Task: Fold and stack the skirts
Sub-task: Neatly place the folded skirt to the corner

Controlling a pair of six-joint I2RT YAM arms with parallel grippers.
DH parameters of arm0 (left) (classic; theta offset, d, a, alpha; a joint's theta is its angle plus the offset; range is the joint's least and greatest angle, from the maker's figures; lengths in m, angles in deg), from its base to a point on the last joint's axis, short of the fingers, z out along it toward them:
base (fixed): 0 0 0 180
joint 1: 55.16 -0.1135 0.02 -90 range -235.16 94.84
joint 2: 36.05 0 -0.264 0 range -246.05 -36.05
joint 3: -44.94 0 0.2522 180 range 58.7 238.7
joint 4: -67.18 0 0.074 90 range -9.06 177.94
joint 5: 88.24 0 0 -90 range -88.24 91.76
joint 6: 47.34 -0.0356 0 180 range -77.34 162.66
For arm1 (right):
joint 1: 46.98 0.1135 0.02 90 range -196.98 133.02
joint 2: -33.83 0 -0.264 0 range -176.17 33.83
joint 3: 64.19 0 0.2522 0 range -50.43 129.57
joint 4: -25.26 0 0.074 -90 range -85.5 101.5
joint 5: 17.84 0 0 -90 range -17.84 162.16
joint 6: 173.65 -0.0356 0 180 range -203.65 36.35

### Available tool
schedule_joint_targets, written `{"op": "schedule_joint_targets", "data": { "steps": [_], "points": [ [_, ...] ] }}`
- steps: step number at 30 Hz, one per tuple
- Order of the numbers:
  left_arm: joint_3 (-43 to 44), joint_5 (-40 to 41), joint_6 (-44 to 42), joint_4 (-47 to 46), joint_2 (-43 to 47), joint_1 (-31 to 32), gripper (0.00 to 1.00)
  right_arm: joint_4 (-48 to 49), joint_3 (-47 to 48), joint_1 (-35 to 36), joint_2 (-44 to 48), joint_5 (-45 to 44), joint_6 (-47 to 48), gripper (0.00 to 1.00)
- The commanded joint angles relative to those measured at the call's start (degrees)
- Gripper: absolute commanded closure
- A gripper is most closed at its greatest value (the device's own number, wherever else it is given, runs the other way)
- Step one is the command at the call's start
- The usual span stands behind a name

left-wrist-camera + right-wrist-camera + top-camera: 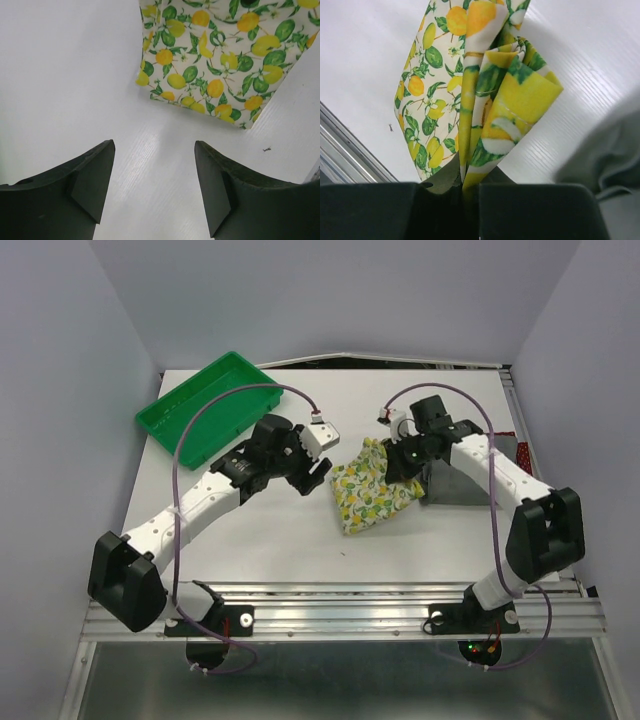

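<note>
Next, my right gripper lets go of the lemon-print skirt, lying flat on top of the folded grey skirt (477,462). The lemon-print skirt is now still held in my right gripper and needs to be carried over to the grey one first.
The lemon-print skirt (372,495) lies bunched on the table, its far corner lifted. My right gripper (402,455) is shut on that raised corner, and in the right wrist view the folded cloth (490,85) hangs pinched between the closed jaws (470,185). The grey skirt (455,485) lies folded just right of it, partly under the right arm, and also shows in the right wrist view (612,150). A strip of the dark red skirt (508,447) peeks out at the far right. My left gripper (318,468) hovers open just left of the lemon skirt (215,65), with only bare table between its fingers (154,145).
A green plastic tray (205,405) stands at the back left of the table. The table's metal front rail (340,610) runs along the near edge, and grey walls close in on both sides.
</note>
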Motion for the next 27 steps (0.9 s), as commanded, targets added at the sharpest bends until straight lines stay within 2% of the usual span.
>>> {"op": "schedule_joint_targets", "data": {
  "steps": [1,10,12,15,16,23,27],
  "points": [
    [0.91,-3.31,1.28,-0.20,-1.46,-0.09,0.23,-7.23,3.84,-4.27,3.28,-4.09,8.30,0.99],
    [1.17,-5.94,2.16,-1.69,-4.27,-0.09,0.23,-15.41,9.37,-11.65,6.45,-5.41,14.20,0.99],
    [1.35,-6.47,2.34,-1.69,-4.63,-0.09,0.20,-16.55,10.78,-14.02,6.10,-4.88,15.78,0.99],
    [1.52,-6.13,1.99,-1.34,-4.37,-0.09,0.09,-18.31,12.80,-17.36,5.40,-4.27,18.59,0.99],
    [1.44,-6.12,1.90,-1.25,-4.19,-0.09,0.01,-18.74,13.33,-18.24,5.22,-4.09,19.38,0.99],
    [0.73,-7.09,1.63,-1.60,-3.84,-0.17,0.01,-25.50,22.37,-25.45,2.06,0.21,25.10,0.99],
    [1.35,-7.18,1.55,-1.25,-4.36,-0.09,0.01,-31.13,30.37,-29.67,-2.06,7.40,27.38,0.99]
  ]
}}
